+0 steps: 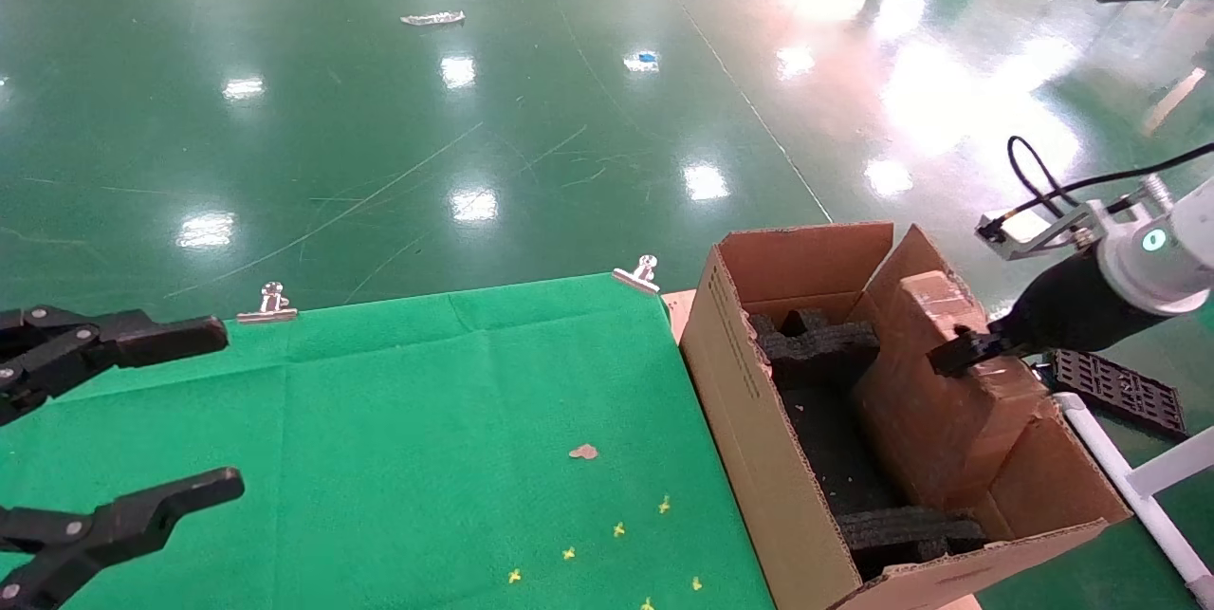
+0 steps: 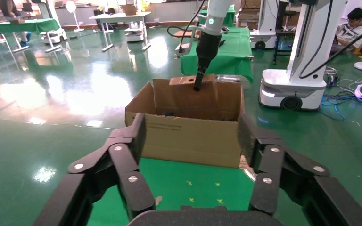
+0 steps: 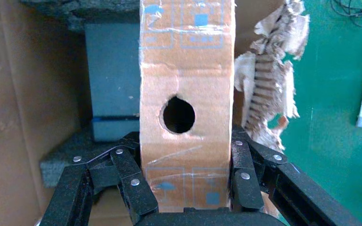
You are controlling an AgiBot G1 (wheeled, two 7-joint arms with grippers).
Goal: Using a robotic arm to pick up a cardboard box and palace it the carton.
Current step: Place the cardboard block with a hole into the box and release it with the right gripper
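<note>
The robot's right gripper should release the cardboard box between the black foam inserts, against the carton's torn side [image 1: 888,433].
The small narrow cardboard box [image 1: 934,382] hangs from my right gripper, being lowered into the large carton [image 1: 735,401] with black foam inserts [image 1: 820,349]. My right gripper [image 1: 953,351], on the white robotic arm [image 1: 1152,254], is shut on the box's upper part. In the right wrist view both fingers [image 3: 132,181] press the box's broad sides [image 3: 186,70], just below its round hole [image 3: 178,114]. The carton's torn ragged edge [image 3: 268,89] shows next to it. My left gripper [image 1: 204,411] is open and empty over the green cloth at the left; the left wrist view shows the carton [image 2: 191,136] between its fingers [image 2: 127,174].
A green cloth [image 1: 398,420] covers the table, held by metal clips [image 1: 637,274] at its far edge. Small yellow marks [image 1: 616,528] and a scrap [image 1: 583,451] lie on it. A black crate [image 1: 1119,387] and white pipes [image 1: 1133,482] sit right of the carton. Shiny green floor lies beyond.
</note>
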